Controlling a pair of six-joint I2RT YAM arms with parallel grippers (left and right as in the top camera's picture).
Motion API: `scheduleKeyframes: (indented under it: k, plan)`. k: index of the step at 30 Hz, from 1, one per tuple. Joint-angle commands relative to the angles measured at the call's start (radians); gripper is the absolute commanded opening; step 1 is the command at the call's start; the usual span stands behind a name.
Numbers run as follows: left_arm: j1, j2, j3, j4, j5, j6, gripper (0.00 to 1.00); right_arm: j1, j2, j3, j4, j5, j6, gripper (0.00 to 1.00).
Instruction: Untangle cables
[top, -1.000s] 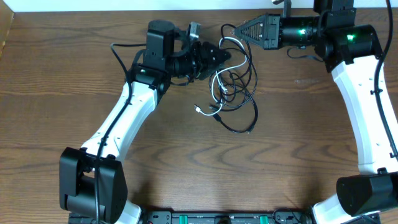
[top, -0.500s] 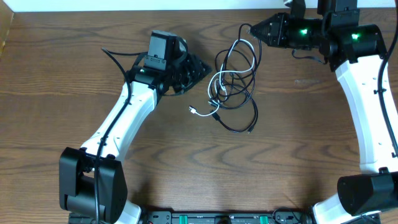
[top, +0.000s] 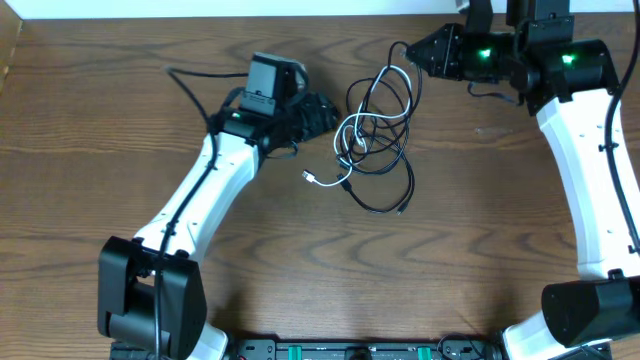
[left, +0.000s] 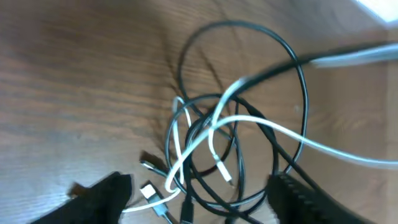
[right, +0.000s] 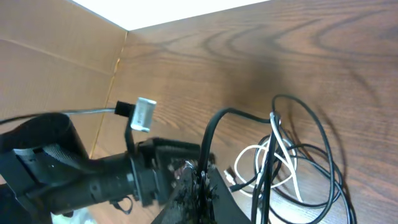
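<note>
Next, my right gripper lets go of the black cable on the wood at the tangle's edge (top: 424, 93) under my right gripper.
The cables (top: 375, 130) lie in a tangle of black and white loops at the table's back middle. A white plug end (top: 312, 178) points left, and a long black loop (top: 405, 190) trails toward the front. My left gripper (top: 328, 112) sits just left of the tangle. It is open, and the knot (left: 205, 134) lies between and ahead of its fingers (left: 106, 194). My right gripper (top: 403, 50) is above the tangle's far right edge. It is shut on a black cable (right: 214, 124) that arches up from the pile. White strands (right: 249, 155) hang below.
The table's back edge (top: 330, 10) runs just behind both grippers. A cardboard wall (right: 56, 68) stands at the table's left side. The left arm (right: 93, 174) reaches close to the left edge of the tangle. Bare wood (top: 330, 270) stretches toward the front.
My left gripper has drawn back left out of the tangle and opened. My right gripper has moved right with its cable, stretching the loops out.
</note>
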Motion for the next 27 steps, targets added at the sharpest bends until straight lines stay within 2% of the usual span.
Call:
scheduleKeyframes:
  k: [1,7,13,18,22,23,25,27]
  plan:
    - [-0.027,0.025,-0.002,0.011,-0.014,0.216,0.79,0.006,0.000,-0.001,-0.002,-0.017,0.005,0.01]
    - [-0.043,0.066,-0.002,0.071,-0.014,0.292,0.80,0.008,0.000,-0.001,-0.005,-0.017,0.004,0.01]
    - [-0.045,0.129,-0.002,0.108,-0.025,0.428,0.80,0.021,0.000,-0.001,-0.007,-0.016,-0.018,0.01]
    - [-0.047,0.148,-0.002,0.121,-0.025,0.444,0.79,0.024,0.000,-0.001,-0.005,-0.016,-0.021,0.01]
    - [-0.050,0.178,-0.002,0.146,-0.025,0.444,0.72,0.024,0.000,-0.001,-0.002,-0.016,-0.021,0.01]
    - [-0.050,0.187,-0.002,0.154,-0.025,0.444,0.65,0.024,0.000,-0.001,-0.003,-0.016,-0.021,0.01]
    - [-0.050,0.196,-0.002,0.166,-0.025,0.443,0.40,0.025,0.000,-0.001,-0.004,-0.016,-0.021,0.01]
    - [-0.050,0.195,-0.002,0.173,-0.024,0.436,0.20,0.025,0.000,-0.001,-0.007,-0.007,-0.021,0.01]
